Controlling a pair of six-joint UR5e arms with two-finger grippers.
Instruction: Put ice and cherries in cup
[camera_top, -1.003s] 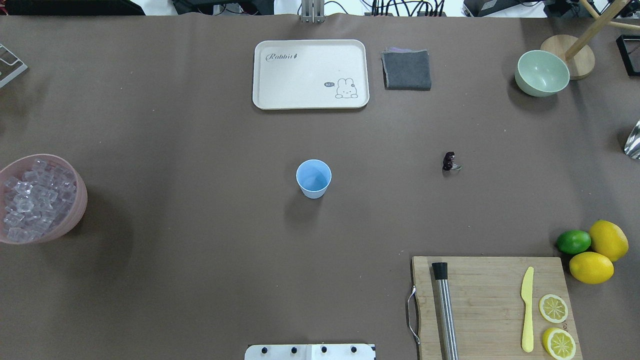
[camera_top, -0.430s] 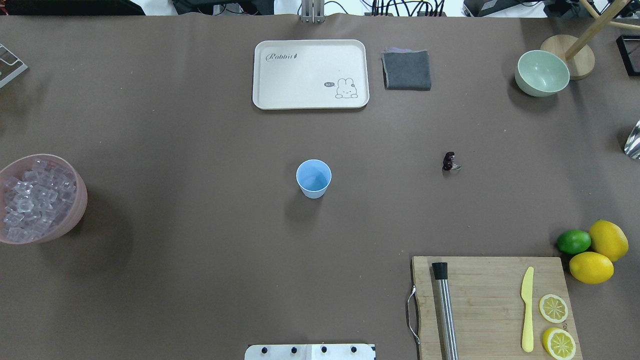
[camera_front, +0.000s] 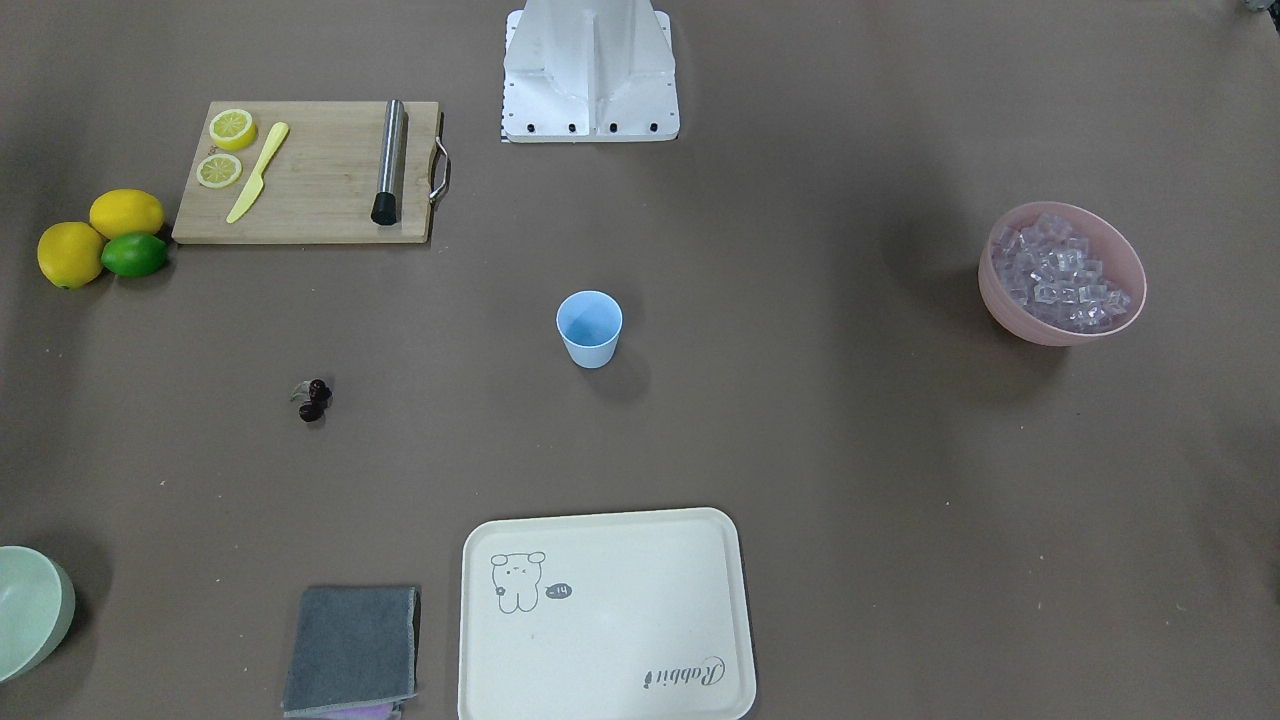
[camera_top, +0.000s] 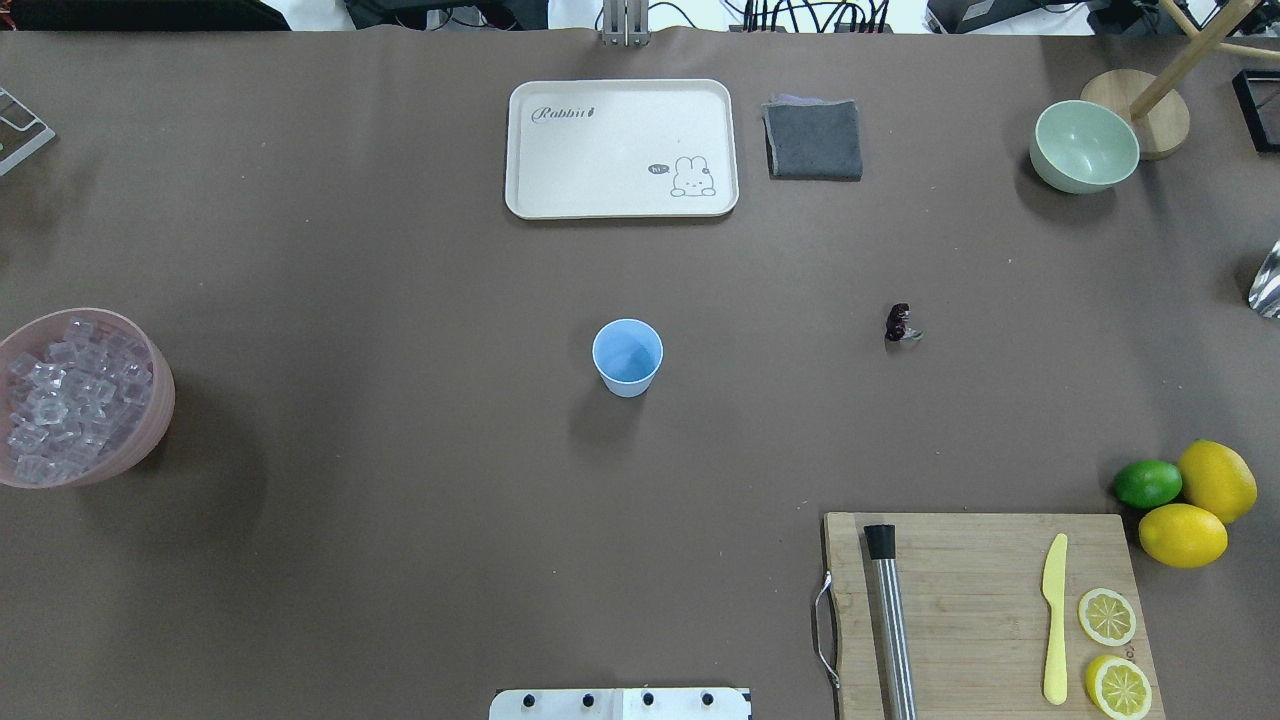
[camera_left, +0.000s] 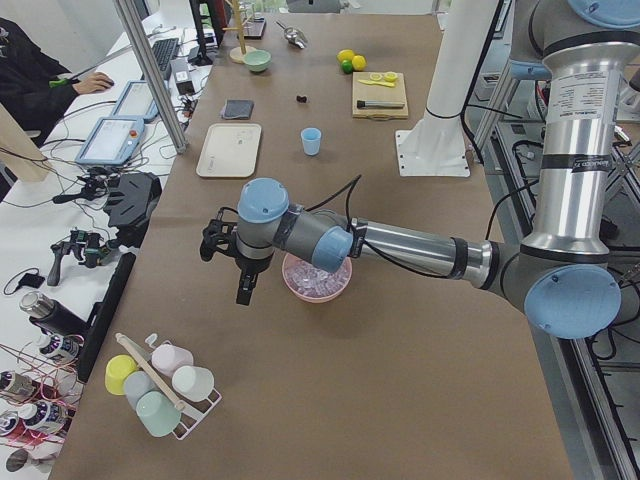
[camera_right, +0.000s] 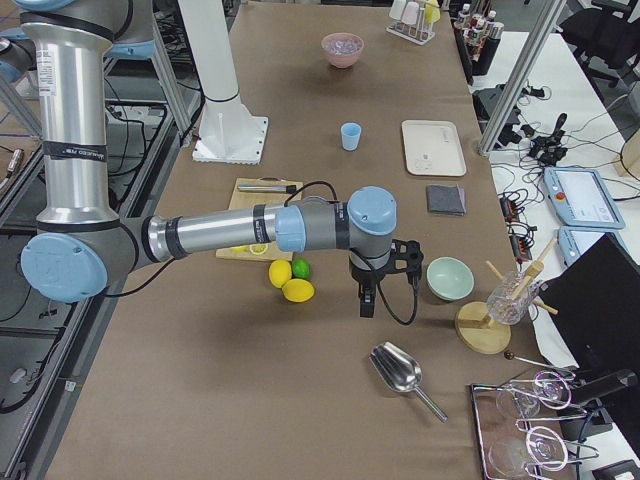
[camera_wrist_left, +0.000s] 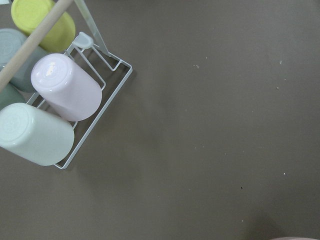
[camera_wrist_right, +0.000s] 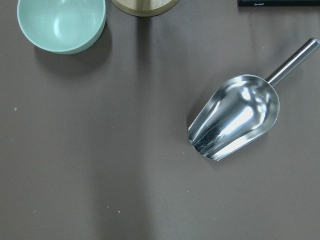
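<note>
Next, my left gripper needs to go to the pink bowl and close on a clear ice cube (camera_front: 1071, 256) at the top of the pile near its middle.
The light blue cup (camera_top: 627, 356) stands upright mid-table, also in the front view (camera_front: 589, 328). The dark cherries (camera_top: 899, 322) lie on the table to its right, apart from it. Clear ice cubes (camera_top: 60, 400) fill a pink bowl (camera_top: 163, 420) at the left edge. My left gripper (camera_left: 243, 290) shows only in the left side view, hanging beside the pink bowl (camera_left: 290, 290) on its outer side. My right gripper (camera_right: 365, 305) shows only in the right side view, above the table between the lemons and the green bowl. Both are open.
A cream tray (camera_top: 620, 205) and a grey cloth (camera_top: 813, 140) lie at the back. A pale green bowl (camera_top: 1084, 146), a metal scoop (camera_wrist_right: 235, 117), a cutting board (camera_top: 960, 570) with a knife, lemons and a lime (camera_top: 1148, 483) are on the right. A cup rack (camera_wrist_left: 95, 115) is beyond the pink bowl.
</note>
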